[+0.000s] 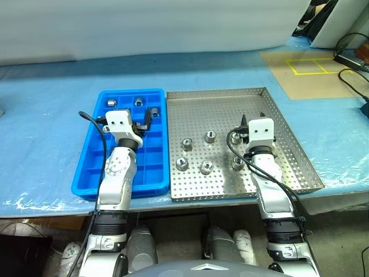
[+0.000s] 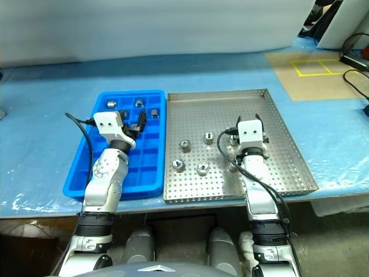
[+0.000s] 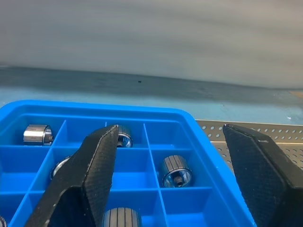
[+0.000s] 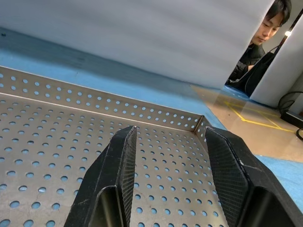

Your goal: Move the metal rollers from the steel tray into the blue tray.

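The sides of the metal roller (image 1: 187, 145) nearest the blue tray, in the far row of rollers in the steel tray, will be gripped by my left gripper.
Several metal rollers (image 1: 187, 143) lie loose in the near half of the steel tray (image 1: 219, 92), short shiny cylinders with a central hole. Others sit in compartments at the far end of the blue tray (image 1: 86, 173), among them one roller (image 3: 175, 171) lying on its side. My left gripper (image 1: 143, 120) hovers over the blue tray's far half, open, with nothing between its fingers (image 3: 97, 165). Over the steel tray's right half my right gripper (image 1: 253, 118) is open too, bare perforated metal showing between its fingers (image 4: 118, 170). A roller (image 1: 237, 163) lies beside the right forearm.
Both trays sit side by side on a blue table cover (image 1: 46, 133), near its front edge. A tan board with yellow tape (image 1: 311, 66) and black cables (image 1: 351, 57) lie at the back right. A person (image 4: 270, 23) is beyond the table's far right corner.
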Available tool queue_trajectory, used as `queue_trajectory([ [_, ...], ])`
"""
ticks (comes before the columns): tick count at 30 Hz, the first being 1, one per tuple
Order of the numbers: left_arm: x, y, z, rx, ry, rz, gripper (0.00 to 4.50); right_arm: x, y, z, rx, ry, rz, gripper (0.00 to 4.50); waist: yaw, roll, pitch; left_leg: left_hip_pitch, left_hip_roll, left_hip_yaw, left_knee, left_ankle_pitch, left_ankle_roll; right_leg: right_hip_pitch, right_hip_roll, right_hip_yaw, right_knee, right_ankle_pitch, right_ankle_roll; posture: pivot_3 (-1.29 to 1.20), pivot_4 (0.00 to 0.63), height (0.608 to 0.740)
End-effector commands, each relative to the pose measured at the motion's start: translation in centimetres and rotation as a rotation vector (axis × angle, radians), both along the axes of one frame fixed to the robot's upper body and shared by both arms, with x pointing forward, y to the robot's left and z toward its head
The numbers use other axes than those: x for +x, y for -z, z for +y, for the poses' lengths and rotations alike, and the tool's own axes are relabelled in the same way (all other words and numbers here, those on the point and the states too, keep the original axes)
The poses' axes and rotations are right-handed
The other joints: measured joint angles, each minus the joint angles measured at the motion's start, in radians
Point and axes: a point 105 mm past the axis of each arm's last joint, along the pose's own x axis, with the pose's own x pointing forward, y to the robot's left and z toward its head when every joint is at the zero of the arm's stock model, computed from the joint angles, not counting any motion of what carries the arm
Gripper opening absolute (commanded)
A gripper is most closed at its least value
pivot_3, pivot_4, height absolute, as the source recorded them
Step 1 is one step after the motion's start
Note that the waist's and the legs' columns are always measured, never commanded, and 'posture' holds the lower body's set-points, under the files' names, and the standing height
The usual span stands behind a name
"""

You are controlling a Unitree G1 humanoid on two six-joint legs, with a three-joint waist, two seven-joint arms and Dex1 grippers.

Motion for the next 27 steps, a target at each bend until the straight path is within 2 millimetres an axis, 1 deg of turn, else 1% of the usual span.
queue_trajectory([
  [1,-0.1,-1.3,0.1,0.002,-0.002,-0.053,3.74,-0.2,-1.5,0.3,-0.011,-0.011,-0.063,2.37,0.0,0.0,0.0,0.0,0.0,0.0,0.0,0.0,0.0,0.0,0.0,0.0,0.0,0.0,0.0,0.01,0.15,0.74],
  [4,-0.2,-1.3,0.2,0.008,-0.004,-0.056,3.74,-0.2,-1.6,0.2,-0.009,-0.004,-0.063,2.37,0.0,0.0,0.0,0.0,0.0,0.0,0.0,0.0,0.0,0.0,0.0,0.0,0.0,0.0,0.0,0.01,0.15,0.74],
  [6,-0.2,-1.9,-0.5,0.02,0.052,-0.078,3.74,0.0,-1.7,0.1,-0.004,0.004,-0.061,2.37,0.0,0.0,0.0,0.0,0.0,0.0,0.0,0.0,0.0,0.0,0.0,0.0,0.0,0.001,0.001,0.01,0.15,0.74],
  [12,0.7,-2.7,-0.8,0.029,0.077,-0.086,3.74,0.7,-2.3,0.1,0.011,0.009,-0.073,2.37,-0.001,0.0,0.0,0.0,0.0,0.0,0.0,0.0,0.0,0.0,0.0,0.0,0.0,0.0,0.001,-0.02,0.15,0.74],
  [17,1.3,-3.2,-0.9,0.056,0.109,-0.088,3.74,0.8,-3.2,-0.6,-0.002,0.018,-0.097,2.37,-0.002,0.0,0.0,0.0,0.0,0.0,0.0,0.0,0.0,0.0,0.0,0.0,0.0,0.001,0.001,-0.04,0.15,0.74],
  [18,1.5,-3.7,-1.3,0.068,0.147,-0.103,3.74,0.8,-3.5,-0.7,-0.003,0.013,-0.104,2.37,-0.002,0.0,0.0,0.0,0.0,0.0,0.0,0.0,0.0,0.0,0.0,0.0,0.0,0.001,0.001,-0.04,0.15,0.74],
  [20,1.9,-5.9,-2.3,0.102,0.247,-0.162,3.74,1.0,-4.5,-0.3,-0.003,-0.052,-0.115,2.37,0.001,0.0,0.001,0.0,0.0,0.0,0.0,0.0,-0.001,0.0,0.0,0.0,0.0,0.001,0.001,-0.04,0.15,0.74],
  [21,2.0,-6.7,-2.6,0.111,0.282,-0.182,3.74,1.1,-4.8,0.0,-0.004,-0.08,-0.119,2.37,0.001,0.0,0.002,0.0,0.0,0.0,0.0,0.0,-0.001,0.0,0.0,0.0,0.0,0.001,0.001,-0.04,0.15,0.74],
  [22,2.2,-7.7,-3.9,0.155,0.378,-0.198,3.74,1.3,-5.7,0.2,-0.02,-0.123,-0.138,2.37,0.001,0.0,0.002,0.0,0.0,0.0,0.0,0.0,-0.001,0.0,0.0,0.0,0.001,0.001,0.001,-0.04,0.15,0.74],
  [23,2.2,-8.3,-5.1,0.218,0.476,-0.201,3.74,1.4,-6.4,0.3,-0.028,-0.162,-0.147,2.37,0.001,0.0,0.002,0.0,0.0,0.0,0.001,0.0,-0.001,0.0,0.0,0.001,0.002,0.001,0.001,-0.04,0.15,0.74],
  [25,2.5,-8.4,-7.3,0.347,0.661,-0.147,3.74,1.8,-7.7,0.2,-0.022,-0.228,-0.151,2.37,0.002,0.001,0.002,0.001,-0.001,0.0,0.001,0.0,-0.001,0.0,0.0,0.001,0.003,0.001,0.001,-0.05,0.15,0.74],
  [26,2.6,-8.3,-7.6,0.378,0.707,-0.124,3.74,1.9,-7.9,0.1,-0.016,-0.244,-0.148,2.37,0.002,0.001,0.002,0.001,-0.001,0.001,0.001,0.001,-0.001,0.0,0.0,0.001,0.003,0.001,0.0,-0.05,0.15,0.74],
  [27,2.5,-7.6,-8.4,0.424,0.801,-0.065,3.74,2.0,-7.9,-0.2,-0.016,-0.255,-0.135,2.37,0.001,0.001,0.001,0.002,-0.001,0.002,0.001,0.001,-0.001,0.0,0.0,0.002,0.003,0.001,0.0,-0.06,0.15,0.74],
])
